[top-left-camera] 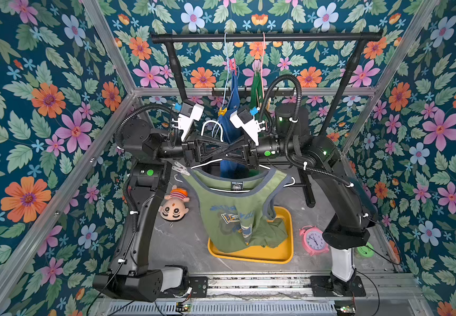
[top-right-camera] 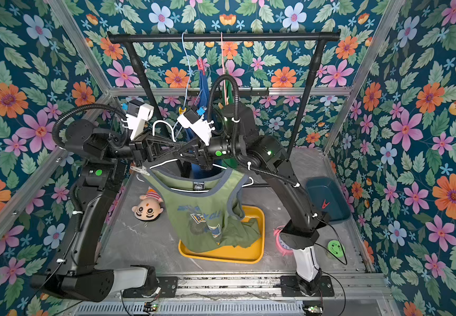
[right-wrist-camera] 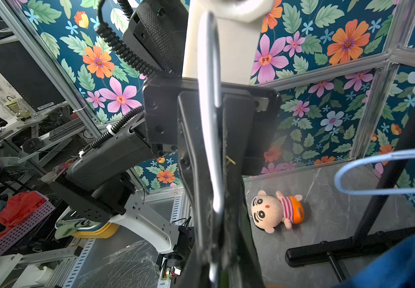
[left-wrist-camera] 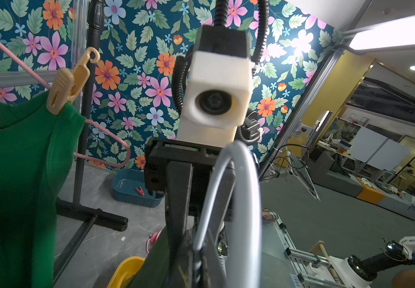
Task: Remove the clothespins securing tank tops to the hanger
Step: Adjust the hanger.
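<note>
The white hanger's neck is held by both grippers, so next I leave the hanger to my right gripper and take the pale clothespin at the shoulder [top-left-camera: 181,168] with my left gripper.
Both grippers meet in mid-air at the neck of a white hanger [top-left-camera: 211,124] that carries the olive tank top [top-left-camera: 237,210]. My left gripper [top-left-camera: 232,153] is shut on the hanger wire [left-wrist-camera: 226,189]. My right gripper [top-left-camera: 221,145] crosses it from the other side, and its fingers [right-wrist-camera: 236,199] are pressed on the same wire. A pale clothespin [top-left-camera: 180,169] sits at the olive top's left shoulder. On the rack behind, the blue tank top [top-left-camera: 233,93] has a red clothespin [top-left-camera: 232,64] and a yellow clothespin [top-left-camera: 222,111]. The green tank top [left-wrist-camera: 14,174] carries a tan clothespin [left-wrist-camera: 67,84].
The black rack [top-left-camera: 265,37] stands at the back. The olive top's hem lies in a yellow tray [top-left-camera: 284,246]. A doll [top-left-camera: 173,203], a pink clock [top-left-camera: 313,240] and a green disc [top-right-camera: 335,248] lie on the floor. A blue bin [top-right-camera: 328,197] holds a red clothespin [top-right-camera: 325,203].
</note>
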